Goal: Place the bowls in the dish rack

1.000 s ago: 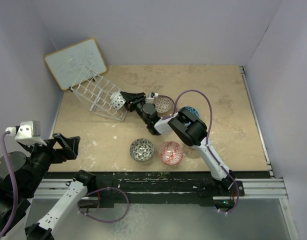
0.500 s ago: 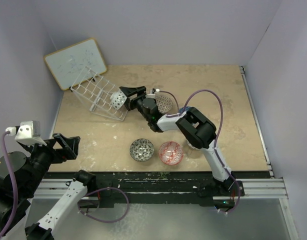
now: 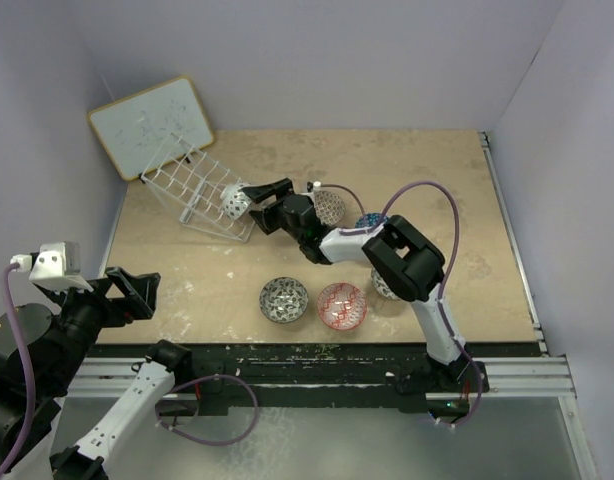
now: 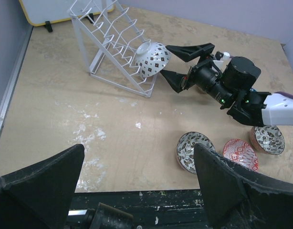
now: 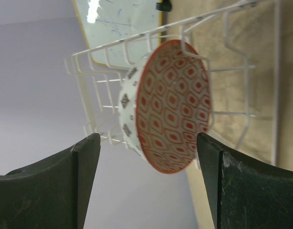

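I will next close my right gripper on the rim of the brown-and-white flowered bowl (image 3: 318, 209) beside the blue bowl, on the flowered bowl's side toward the dish rack.
The white wire dish rack (image 3: 187, 185) stands tilted at the back left. A bowl with a red pattern inside and a white outside (image 3: 233, 203) rests on edge in its lower right corner. It also shows in the left wrist view (image 4: 152, 58) and the right wrist view (image 5: 170, 107). My right gripper (image 3: 252, 205) is open, its fingertips just short of that bowl and not gripping it. A grey bowl (image 3: 284, 299) and a red bowl (image 3: 341, 305) lie near the front. A white bowl (image 3: 328, 208) with a dark brown pattern and a blue bowl (image 3: 372, 220) lie behind my right arm. My left gripper (image 4: 138, 152) is open and empty, high above the front edge.
A whiteboard with a wooden frame (image 3: 152, 125) leans on the back left wall behind the rack. Another patterned bowl (image 4: 268, 139) lies under my right arm, partly hidden. Walls close in the table on the left, back and right.
My right gripper has opened and let go of the red-patterned bowl, which stays in the rack. The gripper has drawn back slightly to the right. The left arm has not moved.
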Action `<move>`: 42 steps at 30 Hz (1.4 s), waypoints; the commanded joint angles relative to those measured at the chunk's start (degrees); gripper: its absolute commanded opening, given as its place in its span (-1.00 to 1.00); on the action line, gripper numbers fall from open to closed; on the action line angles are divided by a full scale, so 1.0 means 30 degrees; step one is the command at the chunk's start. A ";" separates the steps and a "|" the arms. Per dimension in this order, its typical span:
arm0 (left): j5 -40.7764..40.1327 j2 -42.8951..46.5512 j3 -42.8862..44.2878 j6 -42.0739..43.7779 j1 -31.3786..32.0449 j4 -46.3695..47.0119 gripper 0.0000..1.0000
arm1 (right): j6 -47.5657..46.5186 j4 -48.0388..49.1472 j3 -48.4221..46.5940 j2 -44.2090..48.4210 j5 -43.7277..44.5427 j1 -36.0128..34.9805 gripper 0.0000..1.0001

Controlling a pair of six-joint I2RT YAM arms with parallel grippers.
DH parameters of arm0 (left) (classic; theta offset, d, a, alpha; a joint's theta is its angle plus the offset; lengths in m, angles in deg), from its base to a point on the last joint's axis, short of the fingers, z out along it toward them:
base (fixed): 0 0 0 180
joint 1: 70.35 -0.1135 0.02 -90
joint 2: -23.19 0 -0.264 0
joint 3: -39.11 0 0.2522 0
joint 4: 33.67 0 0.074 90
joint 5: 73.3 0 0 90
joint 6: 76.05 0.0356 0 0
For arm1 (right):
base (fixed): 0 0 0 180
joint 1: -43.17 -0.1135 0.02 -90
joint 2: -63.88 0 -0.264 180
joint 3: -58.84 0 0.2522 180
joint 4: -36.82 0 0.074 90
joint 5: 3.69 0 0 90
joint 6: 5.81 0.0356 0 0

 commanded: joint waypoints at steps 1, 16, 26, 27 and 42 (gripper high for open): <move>-0.0115 0.0114 0.0222 -0.0059 -0.0073 0.0254 0.98 | -0.1279 -0.0860 0.0771 0.1762 0.0311 0.0067 0.68; -0.0211 -0.0641 0.0266 0.0313 -0.0067 0.0635 0.98 | -0.8431 -0.5170 0.3409 0.7308 0.0989 0.0102 0.77; -0.0379 -0.1062 0.0072 0.0563 -0.0091 0.0959 0.98 | -1.6742 -1.4535 0.1983 1.0028 0.2915 0.0090 0.78; -0.0387 -0.1080 0.0009 0.0563 -0.0084 0.0988 0.98 | -1.7515 -1.5873 0.1390 0.9848 0.3452 0.0096 0.78; -0.0250 -0.0878 -0.0477 0.0388 -0.0071 0.0958 0.98 | -2.4024 -2.3434 -0.6604 0.3833 0.8125 0.0152 0.56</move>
